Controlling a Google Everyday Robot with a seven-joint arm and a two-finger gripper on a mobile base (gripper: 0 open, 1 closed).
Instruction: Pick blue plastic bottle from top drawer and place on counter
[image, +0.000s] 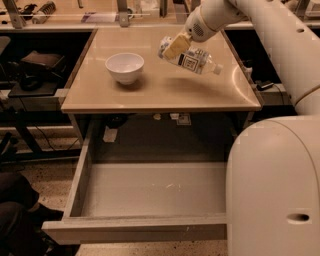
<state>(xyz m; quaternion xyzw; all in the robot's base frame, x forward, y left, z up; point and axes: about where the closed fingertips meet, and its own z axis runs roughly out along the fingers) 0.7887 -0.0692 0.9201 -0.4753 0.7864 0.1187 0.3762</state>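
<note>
My gripper will release the plastic bottle between the white round bowl and the counter's side edge (201, 75).
My gripper (175, 46) is shut on the clear plastic bottle (192, 60) and holds it tilted in the air over the middle-right of the counter (160, 92). The bottle's white cap points down to the right. Its dark text panel faces me. The top drawer (150, 192) stands pulled open below the counter, and its grey floor is bare. My white arm reaches in from the upper right.
A white round bowl (124, 66) sits on the counter's left part. A cluttered workbench (75, 12) with metal posts runs along the back. My arm's large white body (275, 190) covers the drawer's right side. Dark shelving (30, 75) stands at the left.
</note>
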